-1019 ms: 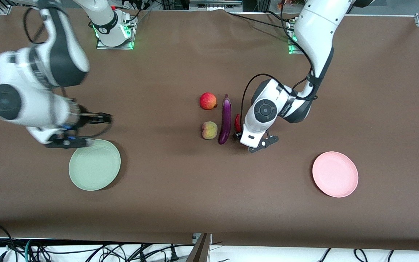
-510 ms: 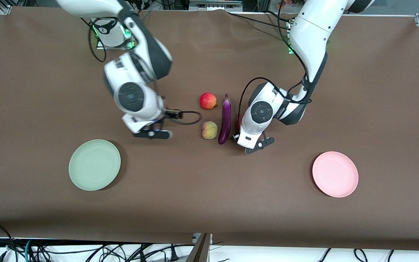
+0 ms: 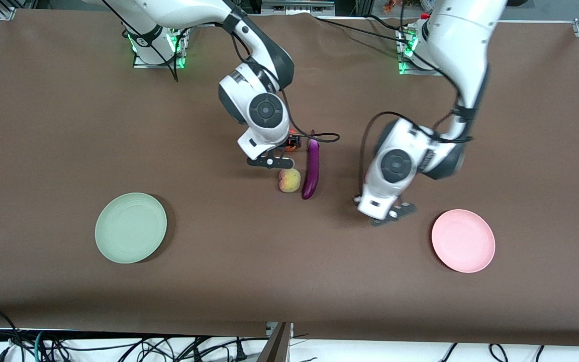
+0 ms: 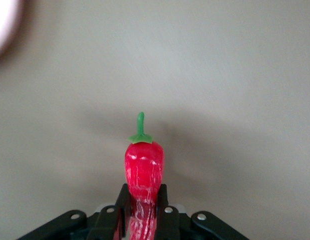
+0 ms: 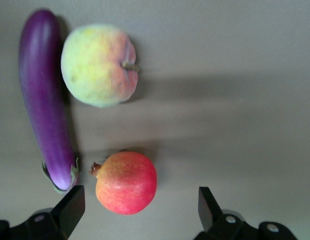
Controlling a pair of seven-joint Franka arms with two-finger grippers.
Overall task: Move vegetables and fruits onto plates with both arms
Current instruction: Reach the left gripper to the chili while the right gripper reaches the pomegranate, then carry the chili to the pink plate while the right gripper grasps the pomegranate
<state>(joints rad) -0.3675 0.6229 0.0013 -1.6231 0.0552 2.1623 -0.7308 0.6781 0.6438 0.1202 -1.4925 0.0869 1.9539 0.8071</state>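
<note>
My left gripper will let go of the red chili pepper near the middle of the pink plate (image 3: 457,238).
My left gripper (image 4: 143,195) is shut on the red chili pepper (image 4: 143,165), green stem pointing away, held above bare table between the eggplant and the pink plate (image 3: 463,241). In the front view the left hand (image 3: 376,207) hides the chili. My right gripper (image 5: 138,210) is open, its fingers either side of the red fruit (image 5: 125,182) without touching it. That fruit shows partly under the right wrist (image 3: 293,144). The peach (image 3: 289,180) and the purple eggplant (image 3: 312,166) lie side by side on the table. The green plate (image 3: 130,228) is empty.
The brown table mat (image 3: 249,261) runs out to metal frame rails at the edges. Black cables loop off both wrists. The two arm bases stand along the table edge farthest from the front camera.
My right arm swung from near the green plate to over the red fruit. My left gripper lifted the chili from beside the eggplant and carried it toward the pink plate.
</note>
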